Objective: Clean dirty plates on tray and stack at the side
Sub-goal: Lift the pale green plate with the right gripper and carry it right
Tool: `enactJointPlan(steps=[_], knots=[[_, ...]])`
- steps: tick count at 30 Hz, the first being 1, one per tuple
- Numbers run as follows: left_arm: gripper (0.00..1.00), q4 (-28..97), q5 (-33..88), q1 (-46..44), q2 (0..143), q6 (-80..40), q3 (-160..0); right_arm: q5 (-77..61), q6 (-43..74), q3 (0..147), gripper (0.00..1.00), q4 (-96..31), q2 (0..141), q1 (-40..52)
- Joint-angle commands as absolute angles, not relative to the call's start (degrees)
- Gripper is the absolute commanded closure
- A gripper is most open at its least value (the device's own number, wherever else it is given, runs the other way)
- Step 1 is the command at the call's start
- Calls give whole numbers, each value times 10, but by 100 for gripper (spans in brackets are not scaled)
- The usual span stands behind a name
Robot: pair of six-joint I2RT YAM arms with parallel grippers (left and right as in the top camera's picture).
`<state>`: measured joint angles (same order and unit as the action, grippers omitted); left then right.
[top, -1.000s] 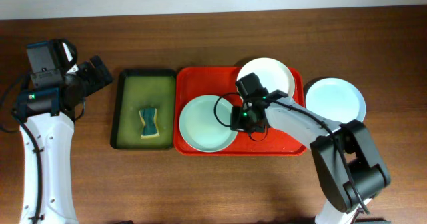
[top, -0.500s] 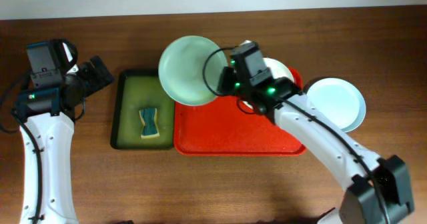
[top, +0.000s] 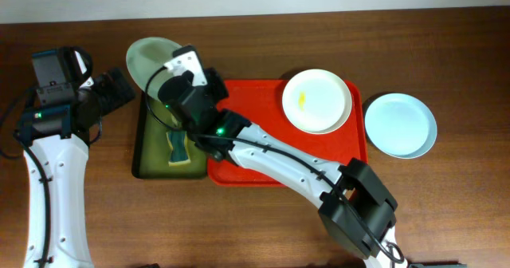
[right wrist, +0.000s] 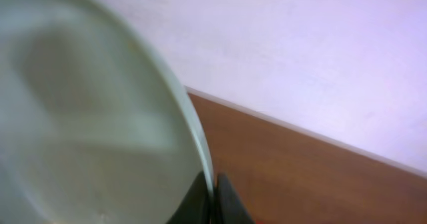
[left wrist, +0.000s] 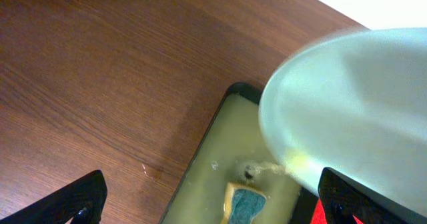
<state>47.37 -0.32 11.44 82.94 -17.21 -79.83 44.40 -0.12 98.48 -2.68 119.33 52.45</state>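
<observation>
Next, my right gripper lets go of the pale green plate on top of the pale blue plate (top: 402,126) beside the red tray.
My right gripper (top: 166,75) is shut on the rim of the pale green plate (top: 147,55) and holds it tilted above the far left corner of the dark green tray (top: 151,160). In the right wrist view the rim sits between the fingers (right wrist: 212,192). In the left wrist view the green plate (left wrist: 353,104) has a yellow smear at its low edge, dripping into the tray. The white plate (top: 317,100), with a yellow smear, lies on the red tray (top: 263,168). The pale blue plate (top: 400,124) lies on the table to the right. My left gripper (top: 119,88) is open and empty (left wrist: 213,207).
A yellow and blue sponge (top: 177,147) lies in the dark green tray's liquid and also shows in the left wrist view (left wrist: 244,201). The right arm stretches diagonally across the red tray. Bare wooden table lies in front and at the far left.
My right gripper lifted the pale green plate off the red tray and carried it left, tilting it over the dark green tray. The left arm has not moved.
</observation>
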Motion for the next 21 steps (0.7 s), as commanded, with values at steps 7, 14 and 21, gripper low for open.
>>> enactJointPlan(steps=[7,14,21], knots=[[1,472,2,118,829,-178,-801,612,-398,997,96,317,1193,555],[1,472,3,118,829,-178,-801,624,-403,997,96,320,1193,555],[0,472,2,118,829,-178,-801,666,-365,997,96,310,1193,555]])
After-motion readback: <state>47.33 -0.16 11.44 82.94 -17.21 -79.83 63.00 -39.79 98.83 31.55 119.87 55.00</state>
